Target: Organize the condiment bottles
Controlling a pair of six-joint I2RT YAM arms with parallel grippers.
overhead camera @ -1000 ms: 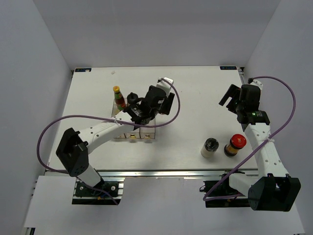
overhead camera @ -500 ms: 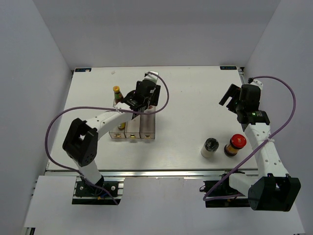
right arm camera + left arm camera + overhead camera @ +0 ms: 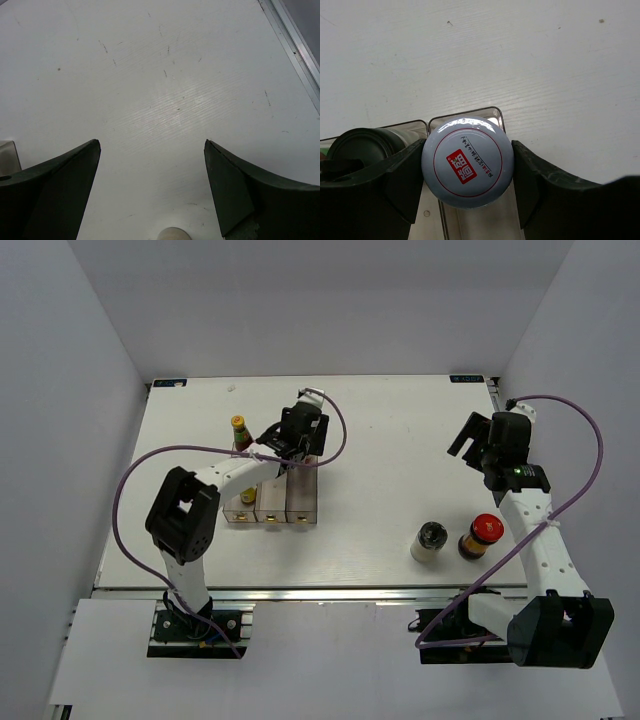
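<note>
Next, I close my right gripper on the black lid of the shaker [image 3: 432,533] standing beside the red-lidded dark jar.
My left gripper [image 3: 468,144] is shut on the white jar [image 3: 467,161], with a black finger on each side of its lid with the red logo. The jar sits at the far end of the right compartment of the clear tray [image 3: 495,111]. A dark-lidded shaker [image 3: 362,142] stands in the compartment beside it. In the top view the left gripper [image 3: 291,444] covers the tray's far end [image 3: 300,502], and the slim red sauce bottle [image 3: 241,432] stands at the tray's far left. A second black-lidded shaker [image 3: 431,540] and the red-lidded dark jar [image 3: 482,534] stand at the near right. My right gripper [image 3: 463,436] is open and empty above bare table [image 3: 152,142].
A small yellowish thing [image 3: 247,498] lies in the tray's left compartment; I cannot tell what it is. A pale round thing [image 3: 172,234] shows at the bottom edge of the right wrist view. The table's metal right edge [image 3: 295,50] runs close by.
My left gripper has moved left and away from me to the tray's far end, holding the white jar. The right arm has not moved.
</note>
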